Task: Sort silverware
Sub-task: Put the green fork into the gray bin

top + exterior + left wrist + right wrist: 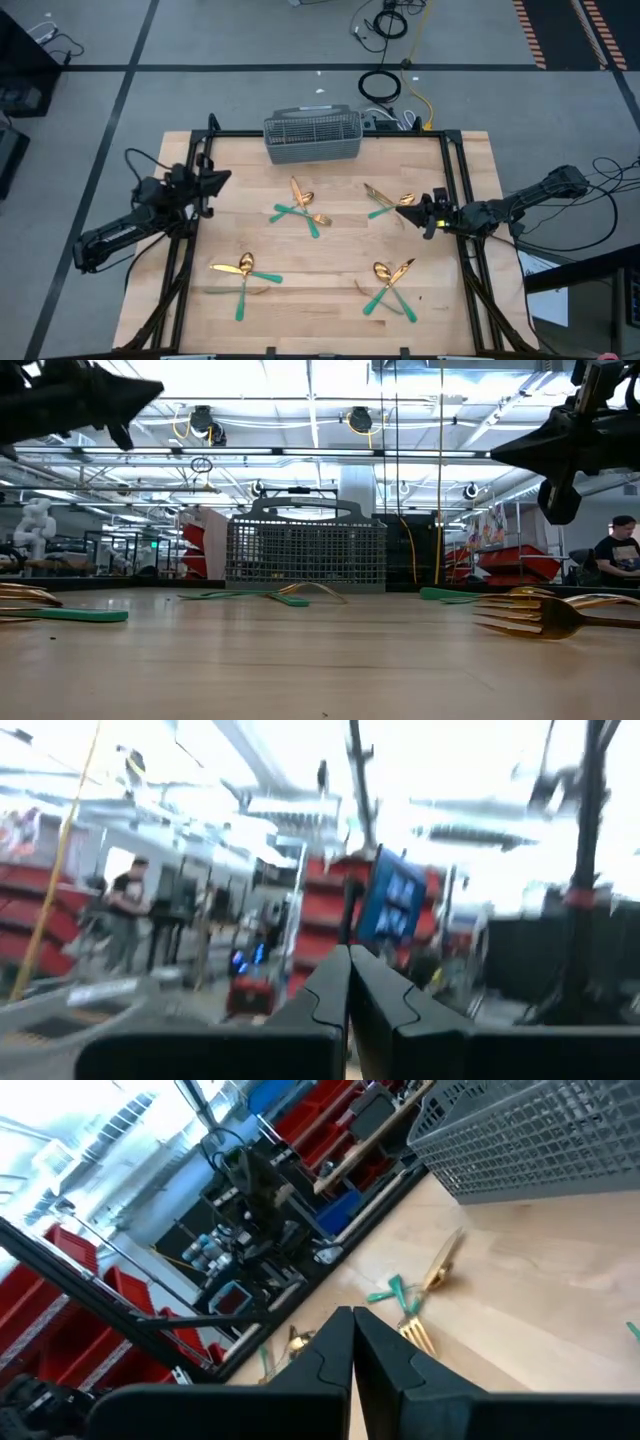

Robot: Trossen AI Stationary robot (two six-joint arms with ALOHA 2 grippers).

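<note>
I need to next close my right gripper on the silverware pile closest to it, at the crossing of the handles point(391, 206) beside the spoon's gold head.
The silverware lies on the wooden table in separate crossed clusters of gold heads and teal handles: one at centre point(303, 208), one at right centre point(388, 203), one near left point(243, 275), one near right point(390, 286). My left gripper point(222, 179) hangs shut above the table's left edge, level, holding nothing. My right gripper point(404, 212) is shut too, raised over the right-centre cluster, empty. In the right wrist view the shut fingers point(352, 1320) point over the centre cluster point(420, 1295). The low view shows forks point(545, 615) lying flat.
A grey wire-mesh caddy point(312, 137) stands at the table's far edge, seen in the low view as a caddy point(305, 552) and in the right wrist view as a caddy point(540, 1135). A black frame point(455, 180) borders the table. A person point(618, 555) stands in the room beyond.
</note>
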